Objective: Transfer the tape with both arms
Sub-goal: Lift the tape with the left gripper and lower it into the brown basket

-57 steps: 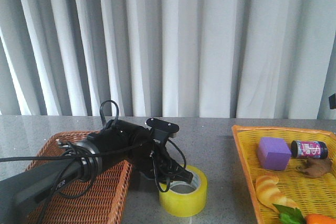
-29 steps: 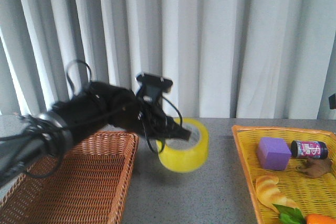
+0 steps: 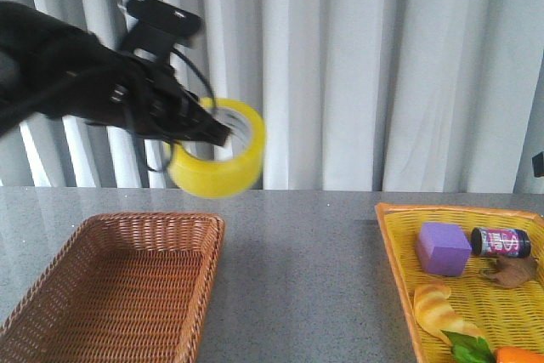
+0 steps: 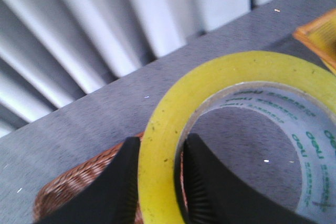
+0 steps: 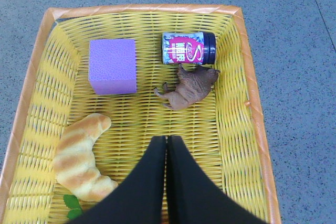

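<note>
I should release the yellow tape roll with my left gripper on the brown basket's bottom (image 3: pixel 137 295), nearer its side facing the yellow basket.
The yellow tape roll (image 3: pixel 218 152) hangs high above the table, over the right edge of the brown basket (image 3: pixel 119 286). My left gripper (image 3: pixel 206 132) is shut on its wall, one finger inside the white printed core and one outside. In the left wrist view the roll (image 4: pixel 220 108) fills the frame with the left gripper (image 4: pixel 160 169) pinching its rim. My right gripper (image 5: pixel 167 141) is shut and empty, hovering over the yellow basket (image 5: pixel 239 77); only its tip shows at the right edge of the front view.
The yellow basket (image 3: pixel 399 252) at the right holds a purple block (image 3: pixel 442 247), a dark jar (image 3: pixel 500 241), a brown toy animal (image 3: pixel 510 272), a croissant (image 3: pixel 440 308) and something orange. Grey tabletop lies between the baskets; white curtains hang behind.
My left arm has lifted the tape off the table and swung it up and to the left, from between the baskets to high over the brown basket's right edge.
</note>
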Robot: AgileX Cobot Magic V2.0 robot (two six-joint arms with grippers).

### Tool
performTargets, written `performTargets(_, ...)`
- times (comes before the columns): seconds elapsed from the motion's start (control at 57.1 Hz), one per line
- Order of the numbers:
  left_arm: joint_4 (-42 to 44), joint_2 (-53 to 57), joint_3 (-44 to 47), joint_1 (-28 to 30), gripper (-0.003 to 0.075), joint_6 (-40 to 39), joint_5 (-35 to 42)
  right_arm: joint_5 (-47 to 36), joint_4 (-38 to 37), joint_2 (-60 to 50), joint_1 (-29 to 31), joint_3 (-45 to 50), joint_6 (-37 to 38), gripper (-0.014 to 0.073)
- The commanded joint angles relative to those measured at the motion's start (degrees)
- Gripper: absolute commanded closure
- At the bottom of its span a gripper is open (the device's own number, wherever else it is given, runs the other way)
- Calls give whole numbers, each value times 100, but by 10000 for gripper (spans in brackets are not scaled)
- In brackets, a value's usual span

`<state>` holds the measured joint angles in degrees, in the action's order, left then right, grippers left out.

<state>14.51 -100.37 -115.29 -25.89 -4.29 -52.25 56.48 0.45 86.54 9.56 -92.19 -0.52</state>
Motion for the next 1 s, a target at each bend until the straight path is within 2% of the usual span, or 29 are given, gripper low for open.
performTargets(0.0,167,524,-207,395,726,-365,299,-288,4,-172,33,-129,-24,601)
performTargets(0.14,167,834,266,972,726,-378,397,-288,4,-172,33,-129,-24,601)
performTargets(0.263,167,1017,1065,1375,726,-407,710,-288,4,-172,33,-129,-24,601)
performTargets(0.525,59,753,2459,1496,726,-413,1278,-288,4,-172,33,-129,-24,601)
performTargets(0.666,-430,350,2646,1496,726,-413,1295,-288,4,-172,33,-129,-24,601)
performTargets(0.981,-436,-365,2646,1496,707,-1014,1413,-288,4,-172,33,-129,-24,601)
